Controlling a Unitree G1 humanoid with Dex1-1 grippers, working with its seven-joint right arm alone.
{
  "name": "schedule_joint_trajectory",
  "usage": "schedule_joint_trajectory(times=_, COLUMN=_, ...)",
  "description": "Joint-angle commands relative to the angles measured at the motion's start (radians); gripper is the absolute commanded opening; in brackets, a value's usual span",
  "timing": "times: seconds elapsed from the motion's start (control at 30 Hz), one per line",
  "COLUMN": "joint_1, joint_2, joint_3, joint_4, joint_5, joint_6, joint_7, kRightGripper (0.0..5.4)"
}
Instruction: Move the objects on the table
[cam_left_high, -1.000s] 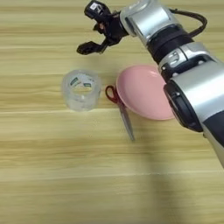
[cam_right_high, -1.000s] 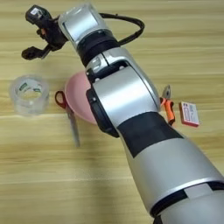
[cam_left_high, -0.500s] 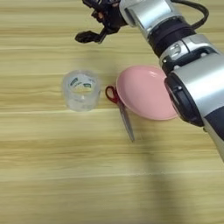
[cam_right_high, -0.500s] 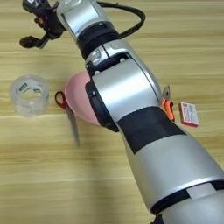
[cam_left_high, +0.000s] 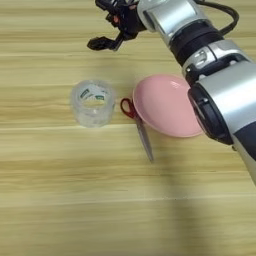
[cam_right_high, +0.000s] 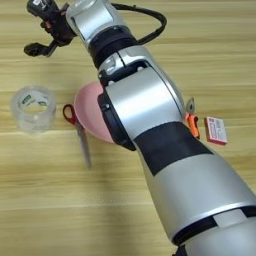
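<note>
I need to next move my right gripper to the clear tape roll's far edge (cam_left_high: 101, 87) and close it there, on the side toward the pink plate.
My right gripper (cam_left_high: 104, 44) hovers open and empty over the far part of the table (cam_left_high: 60, 200), beyond the clear tape roll (cam_left_high: 92, 102). In the right eye view the gripper (cam_right_high: 39, 49) sits at the upper left. The tape roll lies flat with its green-white label showing inside. Red-handled scissors (cam_left_high: 137, 127) lie just right of it, blades pointing toward me, handles touching the rim of the round pink plate (cam_left_high: 167, 105). My silver arm hides the plate's right part. Small orange-handled pliers (cam_right_high: 192, 122) lie to the arm's right.
A small red-and-white box (cam_right_high: 216, 130) lies right of the pliers. My forearm stretches from the bottom right across the plate to the far left.
The gripper has drifted slightly left and farther from me, its fingers turning more level. Tape roll, scissors and plate have not moved.
</note>
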Motion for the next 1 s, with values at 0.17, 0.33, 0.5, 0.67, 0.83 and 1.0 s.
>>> schedule_joint_trajectory(times=0.17, joint_1=-0.011, joint_2=-0.003, joint_3=0.000, joint_4=-0.010, joint_5=-0.012, joint_6=-0.057, joint_7=-0.037, kRightGripper=5.37)
schedule_joint_trajectory(times=0.33, joint_1=0.019, joint_2=0.007, joint_3=-0.004, joint_4=0.003, joint_5=-0.017, joint_6=-0.065, joint_7=-0.047, kRightGripper=5.37)
schedule_joint_trajectory(times=0.5, joint_1=0.047, joint_2=0.012, joint_3=-0.001, joint_4=0.024, joint_5=-0.031, joint_6=-0.082, joint_7=-0.064, kRightGripper=5.37)
schedule_joint_trajectory(times=0.67, joint_1=0.055, joint_2=0.013, joint_3=-0.005, joint_4=0.034, joint_5=-0.035, joint_6=-0.088, joint_7=-0.067, kRightGripper=5.37)
schedule_joint_trajectory(times=0.83, joint_1=0.071, joint_2=0.019, joint_3=0.000, joint_4=0.042, joint_5=-0.041, joint_6=-0.096, joint_7=-0.068, kRightGripper=5.37)
schedule_joint_trajectory(times=1.0, joint_1=0.092, joint_2=0.024, joint_3=0.006, joint_4=0.049, joint_5=-0.052, joint_6=-0.102, joint_7=-0.068, kRightGripper=5.37)
